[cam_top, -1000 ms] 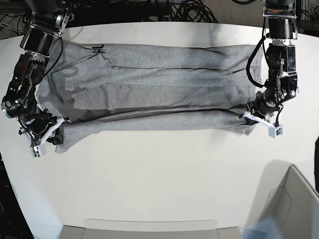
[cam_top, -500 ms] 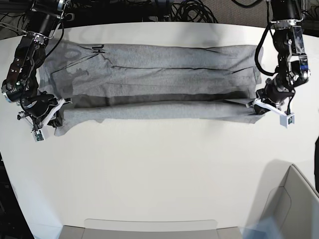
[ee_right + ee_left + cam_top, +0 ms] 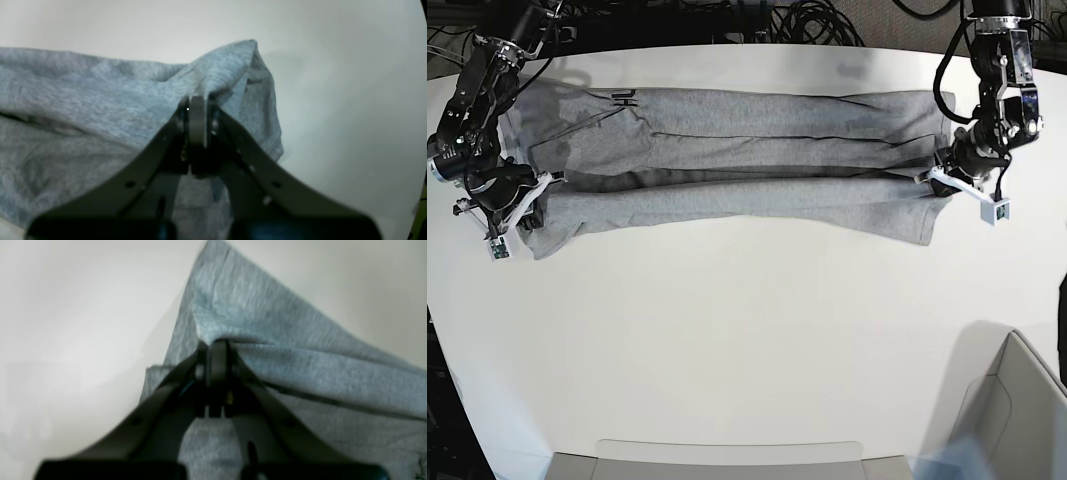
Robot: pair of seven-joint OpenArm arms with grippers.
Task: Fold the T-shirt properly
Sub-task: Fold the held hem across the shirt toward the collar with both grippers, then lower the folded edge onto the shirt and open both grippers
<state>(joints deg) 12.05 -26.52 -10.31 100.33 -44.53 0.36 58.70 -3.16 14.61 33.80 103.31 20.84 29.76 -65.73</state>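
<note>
I need to use my left gripper to release the T-shirt's pinched hem, now lifted and folded toward the back, just inside the shirt's near left corner (image 3: 915, 103), by its back edge.
The heather-grey T-shirt (image 3: 727, 160) lies stretched wide across the far half of the white table, its near long edge lifted and folded toward the back. My left gripper (image 3: 939, 180), on the right of the base view, is shut on the shirt's near right corner. In the left wrist view the T-shirt (image 3: 300, 356) bunches where the left gripper (image 3: 216, 346) pinches it. My right gripper (image 3: 535, 192) is shut on the near left corner. The right wrist view shows the T-shirt (image 3: 100, 100) peaked where the right gripper (image 3: 196, 101) clamps it.
The white table (image 3: 747, 330) spreads out in front of the shirt. A pale bin (image 3: 1012, 410) stands at the near right corner and a flat tray edge (image 3: 727, 455) at the front. Black cables (image 3: 817, 20) lie behind the table.
Both grippers have carried the shirt's near edge away from the front toward the back, so the folded strip now lies closer over the far part. Both stay shut.
</note>
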